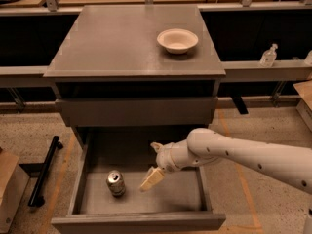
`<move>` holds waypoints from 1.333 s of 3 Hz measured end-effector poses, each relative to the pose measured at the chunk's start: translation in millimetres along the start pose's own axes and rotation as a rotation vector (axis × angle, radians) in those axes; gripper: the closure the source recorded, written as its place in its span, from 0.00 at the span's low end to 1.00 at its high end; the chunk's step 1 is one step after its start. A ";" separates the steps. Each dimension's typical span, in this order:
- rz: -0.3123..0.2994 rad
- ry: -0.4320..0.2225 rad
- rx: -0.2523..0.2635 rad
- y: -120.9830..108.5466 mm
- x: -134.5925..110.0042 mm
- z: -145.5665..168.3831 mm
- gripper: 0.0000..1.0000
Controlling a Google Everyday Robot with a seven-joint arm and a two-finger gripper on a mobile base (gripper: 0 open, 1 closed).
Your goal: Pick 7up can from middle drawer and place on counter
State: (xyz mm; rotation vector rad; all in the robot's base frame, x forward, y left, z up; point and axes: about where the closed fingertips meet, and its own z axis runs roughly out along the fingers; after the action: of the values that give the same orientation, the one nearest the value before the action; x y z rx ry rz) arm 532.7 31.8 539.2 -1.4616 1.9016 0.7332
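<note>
The robot's gripper should close on the upper part of the 7up can (115, 177), which stands in the open middle drawer.
The 7up can (116, 183) stands upright on the floor of the open middle drawer (136, 222), left of centre, its silver top showing. My gripper (153, 163) hangs inside the drawer, to the right of the can and a little above it, not touching it. Its two pale fingers are spread apart, one fingertip (150, 179) pointing down toward the can, and it holds nothing. The counter (112, 43) is the grey top of the cabinet, above and behind the drawer.
A white bowl (177, 39) sits on the counter's right rear part. The upper drawer front (136, 112) is closed, overhanging the back of the open drawer. A black bar (44, 172) and a cardboard box (9, 191) lie on the floor at left. A clear bottle (268, 55) stands on the right ledge.
</note>
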 end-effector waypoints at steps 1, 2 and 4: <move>0.006 -0.003 0.004 -1.2 2.7 3.8 0.00; 0.013 0.015 0.006 -1.8 8.2 4.9 0.00; -0.017 -0.057 -0.064 -5.5 11.8 72.1 0.00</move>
State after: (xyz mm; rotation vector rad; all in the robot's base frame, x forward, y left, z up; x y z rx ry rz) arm 546.0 76.9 483.0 -1.4781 1.8359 0.8260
